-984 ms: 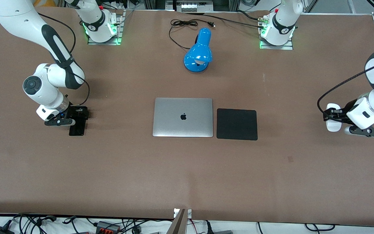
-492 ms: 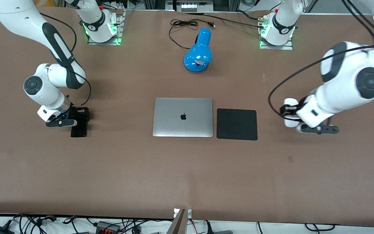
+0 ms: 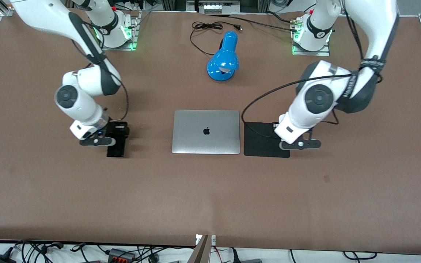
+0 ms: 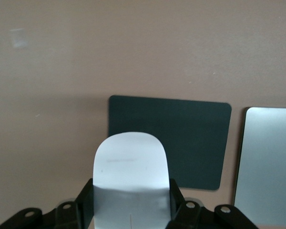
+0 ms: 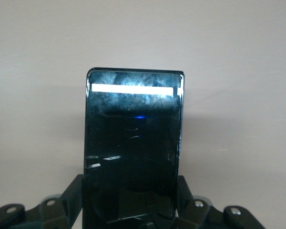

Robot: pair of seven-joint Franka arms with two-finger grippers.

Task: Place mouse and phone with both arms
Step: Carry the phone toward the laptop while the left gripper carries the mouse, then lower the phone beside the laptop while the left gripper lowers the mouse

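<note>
The white mouse, now held over the pad's edge, will be let go by my left gripper near the middle of the black mouse pad (image 3: 270, 144) (image 4: 159, 133), toward the mouse pad's front edge.
My left gripper (image 4: 131, 202) is shut on the white mouse (image 4: 130, 174), one black finger on each side. It holds the mouse over the edge of the black mouse pad (image 4: 186, 138) toward the left arm's end. In the front view the left wrist (image 3: 292, 128) hides the mouse and hangs over the pad (image 3: 260, 142). My right gripper (image 3: 117, 134) is shut on the black phone (image 3: 116, 149) and holds it just above the table, between the right arm's end and the laptop. The phone's glossy face fills the right wrist view (image 5: 132, 143), between the right gripper's (image 5: 129, 198) fingers.
A closed silver laptop (image 3: 206, 132) lies mid-table with the mouse pad beside it; its edge shows in the left wrist view (image 4: 267, 167). A blue desk lamp (image 3: 224, 58) with a black cord (image 3: 205, 27) lies farther from the front camera than the laptop.
The left arm has swung in from the table's end and carried the mouse over the mouse pad's edge. The right arm has carried the phone toward the laptop.
</note>
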